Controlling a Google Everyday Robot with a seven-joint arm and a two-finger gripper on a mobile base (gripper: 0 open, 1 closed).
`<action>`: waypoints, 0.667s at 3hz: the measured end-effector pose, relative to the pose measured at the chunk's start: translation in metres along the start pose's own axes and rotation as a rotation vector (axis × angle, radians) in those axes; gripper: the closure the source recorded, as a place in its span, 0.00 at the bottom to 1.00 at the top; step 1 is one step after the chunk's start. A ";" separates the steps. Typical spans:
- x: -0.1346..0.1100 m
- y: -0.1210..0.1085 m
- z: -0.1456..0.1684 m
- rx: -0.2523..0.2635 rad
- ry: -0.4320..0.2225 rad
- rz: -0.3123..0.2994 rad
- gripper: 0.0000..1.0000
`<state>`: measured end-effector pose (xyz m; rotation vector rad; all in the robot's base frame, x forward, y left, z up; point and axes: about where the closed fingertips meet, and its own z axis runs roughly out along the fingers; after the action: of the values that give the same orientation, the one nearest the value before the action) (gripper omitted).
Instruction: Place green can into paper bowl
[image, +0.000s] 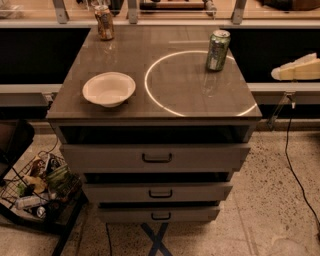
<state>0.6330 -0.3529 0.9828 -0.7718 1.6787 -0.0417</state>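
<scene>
Next, my gripper moves to the green can on the white ring and closes around the can's upper half (218, 46), a little below its top.
The green can (218, 50) stands upright near the back right of the dark tabletop (150, 100), just inside the back rim of a white ring marked on the surface. The paper bowl (108, 89) sits empty on the left side of the top, well apart from the can. My gripper (295, 70) is a cream-coloured shape coming in from the right edge of the view, off the table's right side and a little lower than the can. It holds nothing that I can see.
An orange-brown can (104, 22) stands at the back left corner. The top sits on a cabinet with three drawers (157, 158). A wire basket of clutter (40, 187) is on the floor at the left. A cable (295, 165) hangs at the right.
</scene>
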 end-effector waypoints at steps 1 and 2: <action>0.000 0.000 -0.001 0.001 0.002 -0.002 0.00; -0.008 0.013 0.015 -0.052 -0.064 0.078 0.00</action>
<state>0.6404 -0.3334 0.9801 -0.7385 1.6524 0.0800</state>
